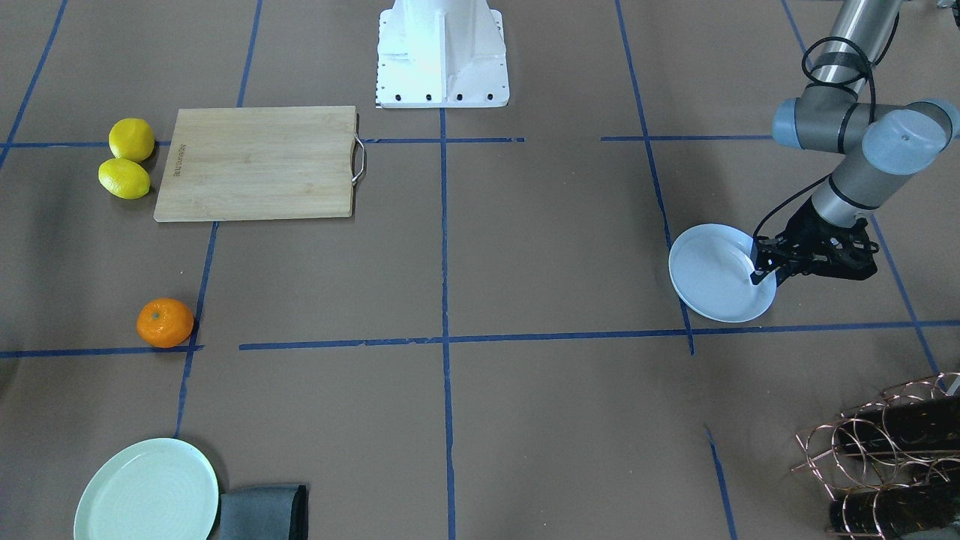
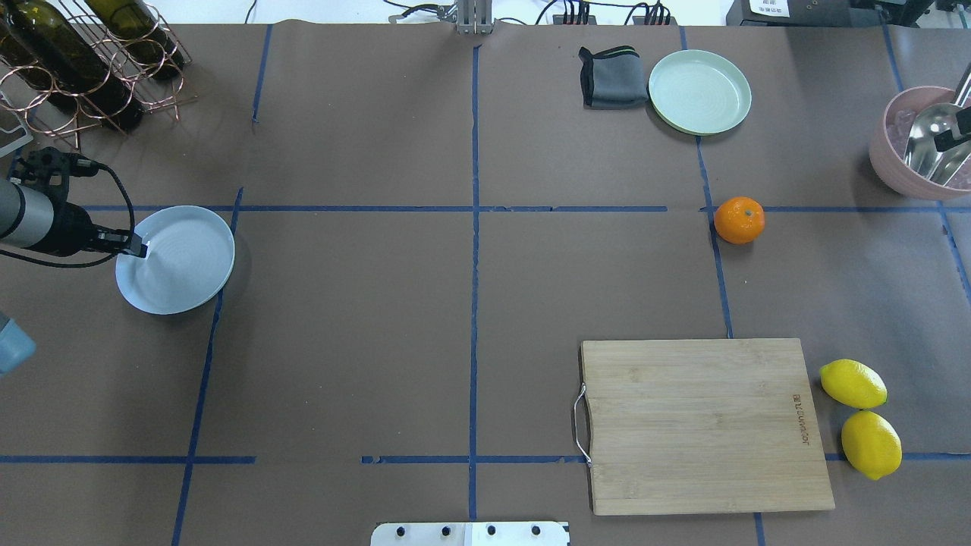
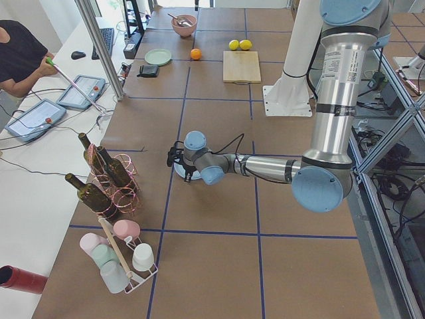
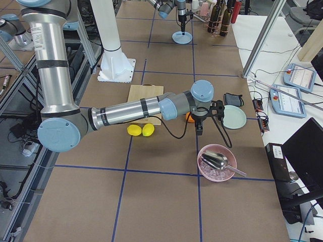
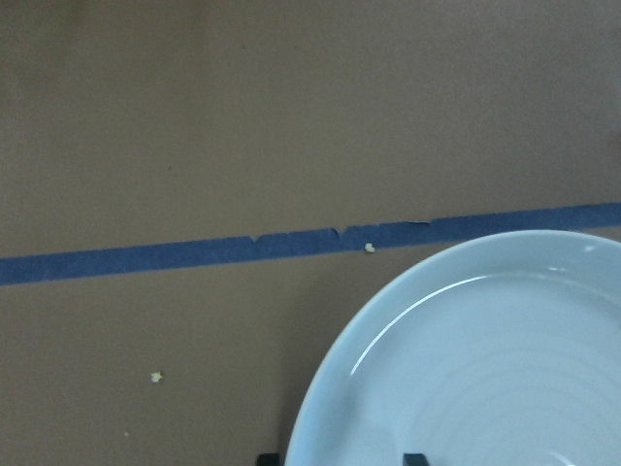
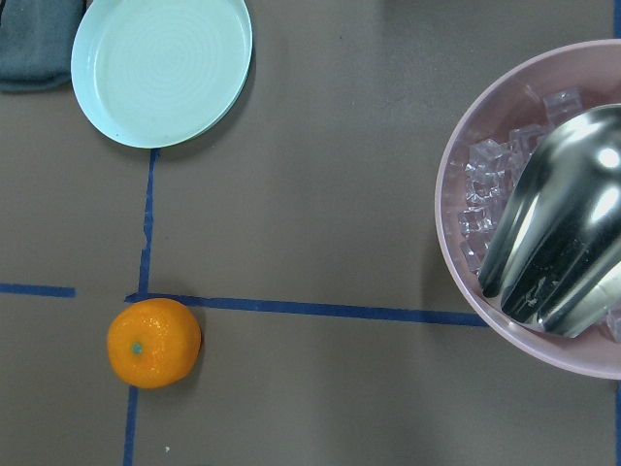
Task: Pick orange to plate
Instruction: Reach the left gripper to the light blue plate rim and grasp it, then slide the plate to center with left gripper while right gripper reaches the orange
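Next, I let go of the bluish-white plate with my left gripper on the middle blue tape line (image 1: 452, 270), just short of its far crossing.
The orange (image 1: 165, 322) (image 2: 739, 220) lies alone on the brown table beside a blue tape line; the right wrist view shows the orange (image 6: 153, 343) from above, lower left. The pale bluish-white plate (image 1: 712, 277) (image 2: 182, 262) is far across the table. My left gripper (image 1: 759, 276) (image 2: 141, 249) is closing on the plate's rim, and in the left wrist view the plate (image 5: 485, 369) sits between two dark fingertips (image 5: 415, 458). My right gripper (image 4: 199, 128) hangs above the table between orange and pink bowl; it is open.
A mint-green plate (image 2: 699, 91) and grey cloth (image 2: 613, 76) lie beyond the orange. A pink bowl (image 2: 903, 178) holds ice and a metal scoop. A wooden cutting board (image 2: 702, 425) and two lemons (image 2: 853, 383) sit nearer the robot. A wine rack (image 2: 83, 61) stands near the bluish plate.
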Action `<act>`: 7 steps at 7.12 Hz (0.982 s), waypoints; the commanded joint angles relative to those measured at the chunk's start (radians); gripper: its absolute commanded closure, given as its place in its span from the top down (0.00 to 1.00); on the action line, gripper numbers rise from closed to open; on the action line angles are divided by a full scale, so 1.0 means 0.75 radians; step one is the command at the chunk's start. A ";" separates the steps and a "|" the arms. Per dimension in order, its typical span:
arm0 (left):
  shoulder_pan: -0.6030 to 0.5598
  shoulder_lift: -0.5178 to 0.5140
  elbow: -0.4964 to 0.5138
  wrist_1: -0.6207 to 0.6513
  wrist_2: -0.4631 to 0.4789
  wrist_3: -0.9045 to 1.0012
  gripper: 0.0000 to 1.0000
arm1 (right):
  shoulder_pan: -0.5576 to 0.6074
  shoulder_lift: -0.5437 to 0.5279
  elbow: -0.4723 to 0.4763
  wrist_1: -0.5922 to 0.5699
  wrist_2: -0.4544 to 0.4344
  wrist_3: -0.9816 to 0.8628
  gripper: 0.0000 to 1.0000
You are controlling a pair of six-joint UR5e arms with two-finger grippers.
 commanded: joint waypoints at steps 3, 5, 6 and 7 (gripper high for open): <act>-0.018 0.089 -0.158 0.008 -0.189 0.001 0.00 | -0.002 0.005 -0.004 0.000 0.000 0.003 1.00; -0.209 0.065 -0.232 0.096 -0.485 -0.001 0.00 | -0.049 0.024 -0.008 0.002 -0.006 0.054 1.00; -0.220 -0.010 -0.240 0.151 -0.503 -0.038 0.00 | -0.108 0.042 -0.010 0.030 -0.026 0.139 1.00; -0.210 -0.152 -0.224 0.232 -0.491 -0.210 0.00 | -0.163 0.044 -0.010 0.073 -0.069 0.199 1.00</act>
